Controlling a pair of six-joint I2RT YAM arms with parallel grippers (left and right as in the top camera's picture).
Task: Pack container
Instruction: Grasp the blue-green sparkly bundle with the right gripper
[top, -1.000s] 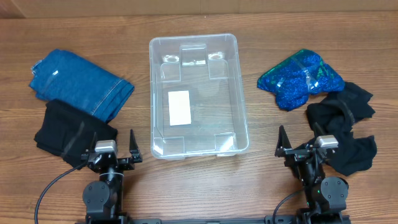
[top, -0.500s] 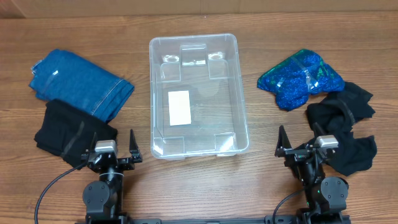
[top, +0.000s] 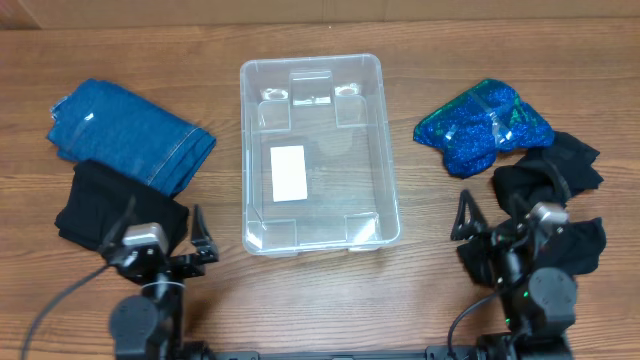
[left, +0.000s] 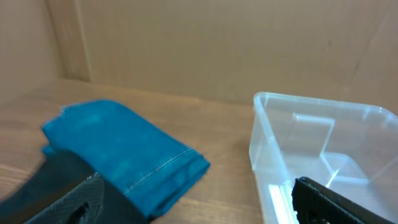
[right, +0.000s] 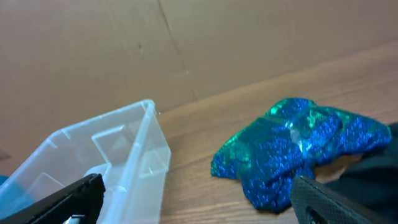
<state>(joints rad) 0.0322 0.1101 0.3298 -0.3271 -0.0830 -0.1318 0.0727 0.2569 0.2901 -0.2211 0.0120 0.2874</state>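
My right gripper will close on the shiny blue-green sequin garment, grabbing its half (top: 508, 124) (right: 326, 140) nearest the crumpled black garment.
The clear plastic container (top: 380, 150) stands empty in the middle of the table, a white label (top: 289, 172) on its bottom; it also shows in the left wrist view (left: 267, 134) and the right wrist view (right: 149, 149). My left gripper (top: 160, 235) is open and empty at the front left, over the edge of a black garment (top: 100, 215). My right gripper (top: 510, 225) is open and empty at the front right, beside a crumpled black garment (top: 560, 200). Folded blue jeans (top: 125, 130) lie at the left. A shiny blue-green sequin garment (top: 480, 125) lies at the right.
A cardboard wall (left: 217, 43) backs the wooden table (top: 320, 300). Jeans show in the left wrist view (left: 124, 149), the sequin garment in the right wrist view (right: 292, 149). Bare wood separates the container from the clothes on both sides.
Both arms have shifted: the left gripper moved a little left and toward the black garment, the right gripper moved right and slightly forward. Nothing was picked up.
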